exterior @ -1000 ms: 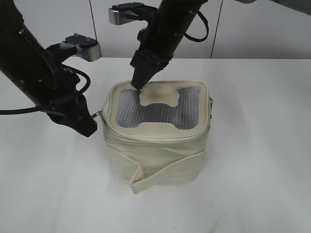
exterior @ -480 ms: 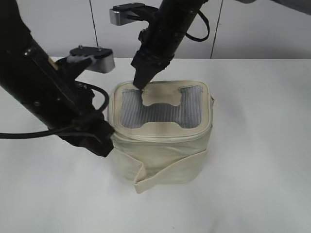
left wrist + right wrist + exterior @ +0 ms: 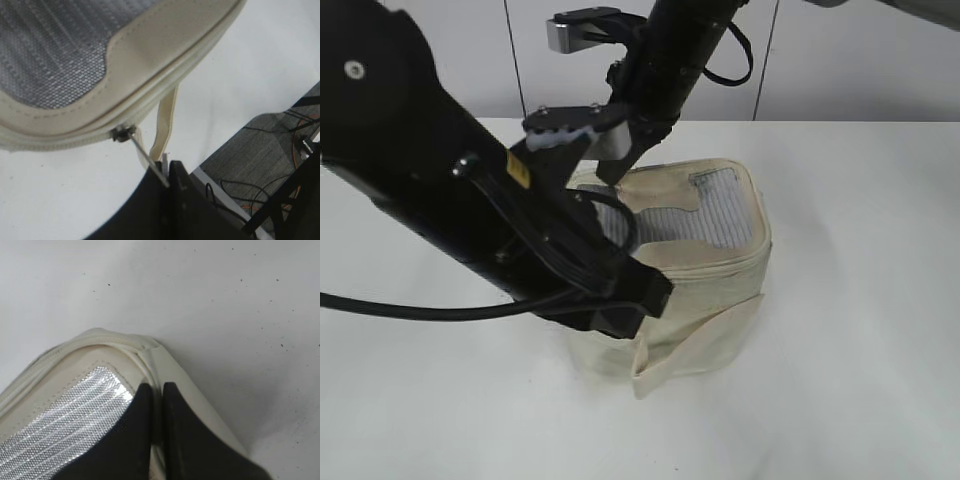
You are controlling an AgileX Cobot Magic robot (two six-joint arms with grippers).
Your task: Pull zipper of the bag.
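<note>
My left gripper needs to let go of the silver pull tab on the cream bag's front just above the loose strap [image 3: 680, 312] [image 3: 173, 94].
The cream bag [image 3: 720, 300] stands mid-table, with its mesh top [image 3: 705, 215] tilted. My left gripper [image 3: 638, 300] is at the bag's front left. In the left wrist view it [image 3: 166, 176] is shut on the silver pull tab [image 3: 145, 157], which runs taut from the slider [image 3: 121, 134] on the zipper [image 3: 156, 92]. The loose strap [image 3: 165, 120] hangs beside the tab. My right gripper [image 3: 612, 172] presses down at the bag's back left corner. In the right wrist view its fingers [image 3: 156, 392] are closed around the top rim [image 3: 120, 347].
The bag stands on a white table [image 3: 850, 380], with a grey wall behind it. In the left wrist view the table edge [image 3: 235, 145] is close, with floor and cables [image 3: 280, 165] beyond. My left arm [image 3: 450, 210] covers the bag's left side.
My left arm has swept right along the bag's front, holding the pull tab. The bag has shifted right and tilted. The right gripper has stayed on the back corner.
</note>
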